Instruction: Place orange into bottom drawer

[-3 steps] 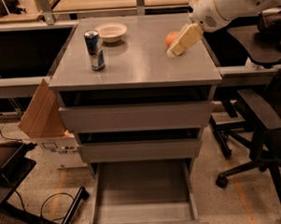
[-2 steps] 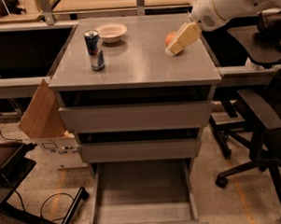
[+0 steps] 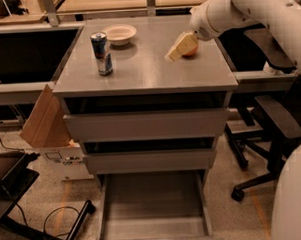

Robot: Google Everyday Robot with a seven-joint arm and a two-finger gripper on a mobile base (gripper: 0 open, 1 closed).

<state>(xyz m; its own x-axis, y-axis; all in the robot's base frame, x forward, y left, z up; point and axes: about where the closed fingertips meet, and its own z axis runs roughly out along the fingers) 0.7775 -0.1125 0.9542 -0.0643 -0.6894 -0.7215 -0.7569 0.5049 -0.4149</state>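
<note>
Next, I close my gripper around the middle of the orange (image 3: 190, 50), which is on the top of the grey cabinet.
The orange (image 3: 191, 51) sits on the grey cabinet top (image 3: 143, 67) toward its right edge. My gripper (image 3: 180, 46) is cream-coloured, reaches in from the upper right on the white arm (image 3: 221, 14), and lies right against the orange's left side, covering part of it. The bottom drawer (image 3: 153, 204) is pulled out toward the camera below the cabinet, and its grey floor is bare.
A drink can (image 3: 102, 53) stands on the left of the top, with a cream bowl (image 3: 119, 33) behind it. The two upper drawers (image 3: 145, 124) are slightly open. A cardboard box (image 3: 45, 121) is left of the cabinet and an office chair (image 3: 276, 131) is to its right.
My gripper has moved left and a little lower over the cabinet top, so it now overlaps the orange's left side. The can, bowl and drawers have not moved.
</note>
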